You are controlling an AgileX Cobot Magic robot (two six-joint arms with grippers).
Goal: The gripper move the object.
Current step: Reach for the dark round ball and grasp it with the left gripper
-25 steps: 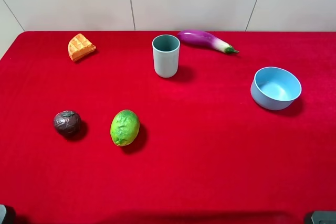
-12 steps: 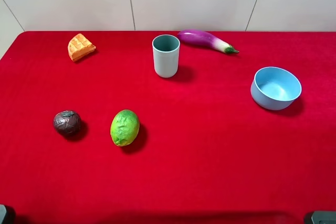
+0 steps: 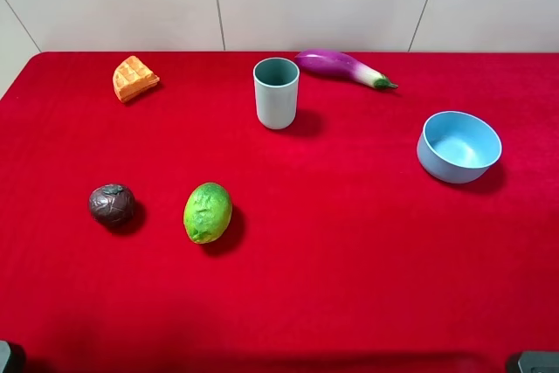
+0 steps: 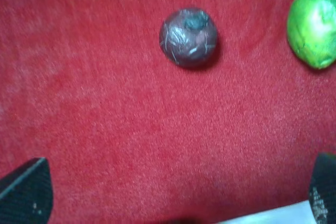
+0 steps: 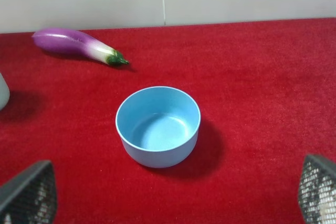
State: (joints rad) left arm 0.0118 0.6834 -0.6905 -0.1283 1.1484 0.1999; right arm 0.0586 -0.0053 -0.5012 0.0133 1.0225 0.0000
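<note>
The dark purple-brown fruit sits beside the green lime. My left gripper will next close on the middle of the dark purple-brown fruit (image 3: pixel 112 204) (image 4: pixel 188 38), with its fingers on opposite sides.
The object, a small round dark purple-brown wrinkled fruit (image 3: pixel 112 204), lies on the red cloth at the front left, left of the lime. In the left wrist view the fruit (image 4: pixel 188 36) lies ahead of my left gripper (image 4: pixel 176 195), well apart from it. The left gripper is open and empty, with its fingertips (image 4: pixel 26 192) wide apart at the frame's corners. My right gripper (image 5: pixel 173 195) is open and empty, facing the blue bowl (image 5: pixel 158 126). In the exterior high view only dark bits of the arms show at the bottom corners.
A bumpy green lime (image 3: pixel 208 212) lies right of the fruit. A grey-green cup (image 3: pixel 276 93) stands at the back middle, with a purple eggplant (image 3: pixel 342 67) behind it. A waffle piece (image 3: pixel 134 78) lies at the back left. The blue bowl (image 3: pixel 458 147) stands at the right.
</note>
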